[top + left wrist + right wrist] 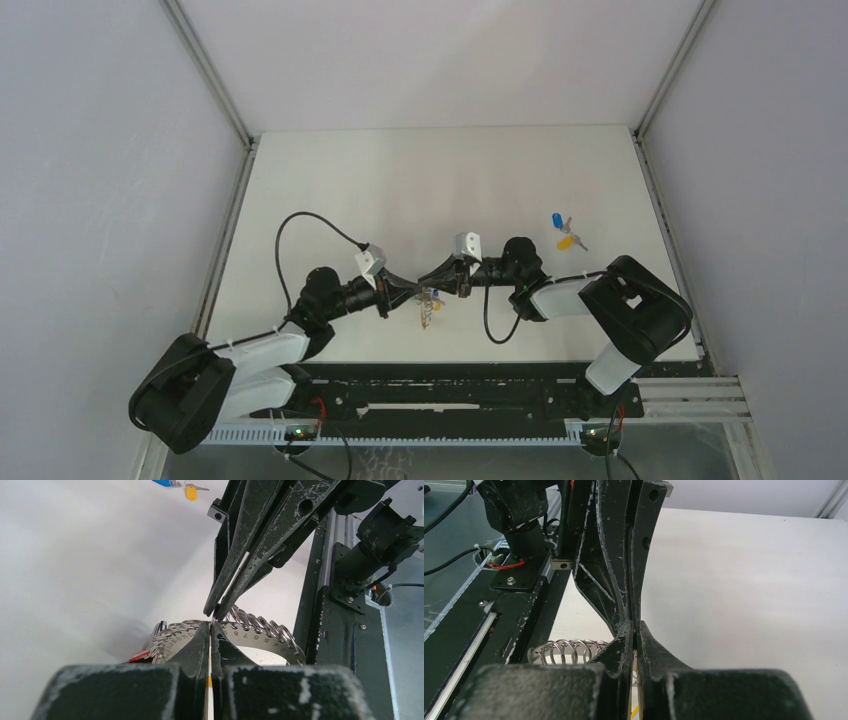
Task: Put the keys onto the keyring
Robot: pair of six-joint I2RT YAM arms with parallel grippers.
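Note:
My right gripper should open and take the keyring farther (270,628) along its coils, because the fingers of both my grippers crowd the same spot on the keyring's top edge.
The keyring (430,308) is a silver numbered band with several small rings and coloured caps, hanging between my two grippers above the table's near middle. My left gripper (413,291) is shut on its band (260,642), fingertips closed tight (210,625). My right gripper (448,276) is shut too, and its fingertips (216,611) pinch the ring's top edge just above my left fingers. In the right wrist view my right gripper (634,626) is closed and the small rings (569,650) show to its left. The blue key (557,220) and yellow key (566,241) lie together on the table at the right.
The white table (400,190) has grey walls on three sides. A black rail and cable tray (450,395) run along the near edge, under both arm bases. The two loose keys also show at the top of the left wrist view (190,492).

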